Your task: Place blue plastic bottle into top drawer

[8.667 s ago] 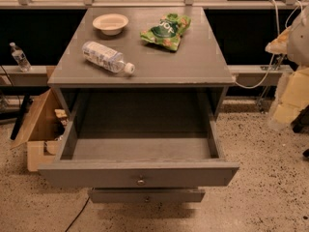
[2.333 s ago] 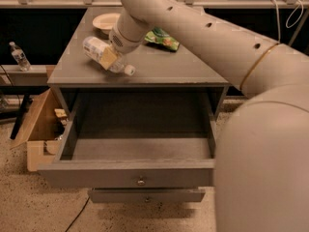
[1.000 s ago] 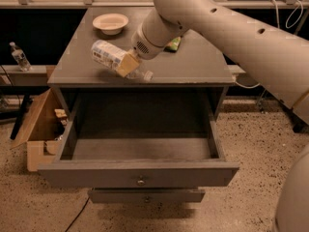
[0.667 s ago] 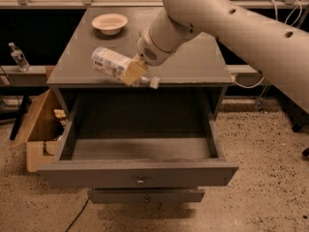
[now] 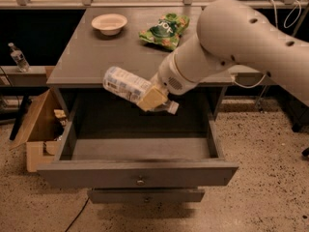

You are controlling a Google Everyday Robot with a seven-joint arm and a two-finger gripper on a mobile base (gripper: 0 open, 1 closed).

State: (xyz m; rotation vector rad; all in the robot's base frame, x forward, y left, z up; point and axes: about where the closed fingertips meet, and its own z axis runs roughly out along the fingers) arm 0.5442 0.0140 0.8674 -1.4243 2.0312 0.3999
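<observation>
My gripper is going to release the plastic bottle on the middle of the open top drawer's bottom (image 5: 158, 125), toward the table.
The plastic bottle (image 5: 124, 84), clear with a pale label and a white cap, is held tilted in the air, cap end down to the right. My gripper (image 5: 153, 97) is shut on the bottle near its neck, and the big white arm reaches in from the upper right. The bottle hangs just in front of the grey table's front edge, above the back part of the open top drawer (image 5: 140, 174). The drawer is pulled far out and its inside shows nothing in it. Its round metal knob sits mid-front.
A white bowl (image 5: 109, 22) and a green snack bag (image 5: 164, 31) lie at the back of the grey tabletop (image 5: 87, 57). A narrower lower drawer front (image 5: 145, 195) is below. A cardboard box (image 5: 36, 129) stands left of the drawer. A small clear bottle (image 5: 19, 58) stands far left.
The gripper has lifted the bottle off the tabletop and carried it forward and down, from over the table's front edge to above the open drawer.
</observation>
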